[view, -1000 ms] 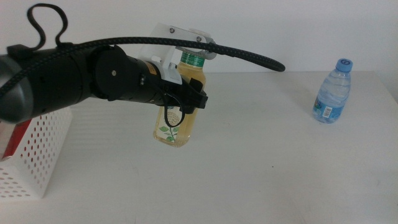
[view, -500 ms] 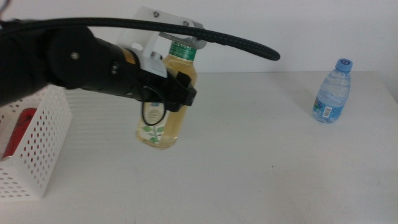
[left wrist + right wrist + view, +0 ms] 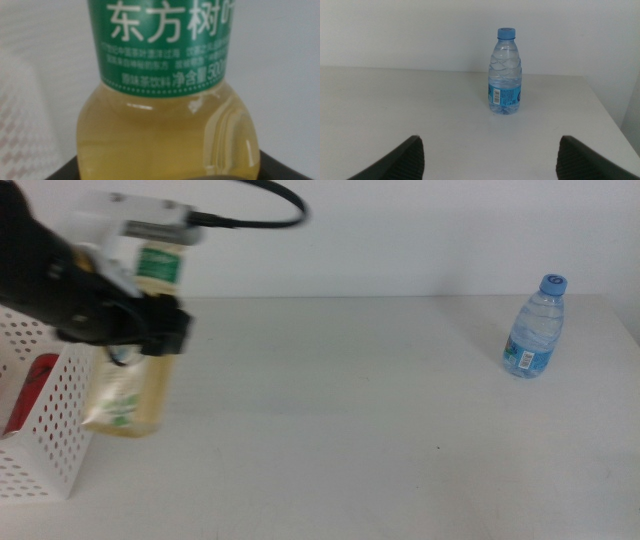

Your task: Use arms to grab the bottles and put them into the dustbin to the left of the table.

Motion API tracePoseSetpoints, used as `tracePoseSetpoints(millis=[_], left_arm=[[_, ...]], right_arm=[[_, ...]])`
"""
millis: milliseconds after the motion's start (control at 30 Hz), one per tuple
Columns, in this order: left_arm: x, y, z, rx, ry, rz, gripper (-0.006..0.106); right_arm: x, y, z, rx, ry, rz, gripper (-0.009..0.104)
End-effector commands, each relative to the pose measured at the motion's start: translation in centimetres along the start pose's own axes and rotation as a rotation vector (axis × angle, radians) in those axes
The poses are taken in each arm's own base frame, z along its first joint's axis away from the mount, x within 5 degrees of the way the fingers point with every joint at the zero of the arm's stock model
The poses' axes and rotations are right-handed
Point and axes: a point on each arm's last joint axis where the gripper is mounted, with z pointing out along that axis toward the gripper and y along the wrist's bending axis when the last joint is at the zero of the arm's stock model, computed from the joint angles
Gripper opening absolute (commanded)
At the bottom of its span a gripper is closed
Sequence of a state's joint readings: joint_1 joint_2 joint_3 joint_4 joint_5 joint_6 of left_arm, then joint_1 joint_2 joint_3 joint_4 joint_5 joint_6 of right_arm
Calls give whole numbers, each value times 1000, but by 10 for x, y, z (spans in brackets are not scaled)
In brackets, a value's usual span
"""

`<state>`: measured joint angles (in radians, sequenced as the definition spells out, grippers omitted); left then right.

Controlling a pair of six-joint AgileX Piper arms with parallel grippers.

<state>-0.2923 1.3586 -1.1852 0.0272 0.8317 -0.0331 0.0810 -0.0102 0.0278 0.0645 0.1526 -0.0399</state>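
Observation:
I will use my left gripper to release the yellow-drink bottle, letting it go between the red can and the dustbin's perforated white side (image 3: pixel 40 407).
My left gripper (image 3: pixel 150 330) is shut on the yellow-drink bottle (image 3: pixel 128 385) and holds it off the table at the far left, right beside the basket (image 3: pixel 55 445). The bottle hangs roughly upright, blurred by motion. In the left wrist view its yellow body and green label (image 3: pixel 165 135) fill the picture. A red can (image 3: pixel 25 395) lies inside the basket. The small water bottle with a blue cap (image 3: pixel 533 327) stands upright at the table's far right. My right gripper (image 3: pixel 495 160) is open, with the water bottle (image 3: pixel 505 72) some way in front of it; this arm is out of the middle view.
The basket's perforated white wall (image 3: pixel 20 125) shows blurred behind the held bottle. The white tabletop (image 3: pixel 350 410) stretches between the basket and the water bottle. A pale wall runs along the back edge.
The left arm has swung left with the yellow-drink bottle, from the table's middle to the basket's side. The water bottle has not moved.

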Motion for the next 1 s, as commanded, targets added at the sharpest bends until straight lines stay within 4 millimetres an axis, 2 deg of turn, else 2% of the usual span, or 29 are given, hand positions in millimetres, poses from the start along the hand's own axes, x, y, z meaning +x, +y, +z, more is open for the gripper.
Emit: tracePoseSetpoints(millis=[0,200,400,567,733,967], left_arm=[[-16,18,-34,-32,-118,-69,-5],[-23,57,-58,-100,-72,-128,-5],[-31,89,-62,-83,33,-183,-5],[-40,114,-53,-42,79,-247,-5],[-45,134,-34,11,159,-253,-5],[-43,156,-7,-67,245,-242,-5]], right_arm=[[-11,0,-3,9,-111,-17,77],[-11,0,-3,9,-111,-17,77],[-11,0,-3,9,-111,-17,77],[-11,0,-3,9,-111,-17,77],[-11,0,-3,9,-111,-17,77],[-11,0,-3,9,-111,-17,77]])
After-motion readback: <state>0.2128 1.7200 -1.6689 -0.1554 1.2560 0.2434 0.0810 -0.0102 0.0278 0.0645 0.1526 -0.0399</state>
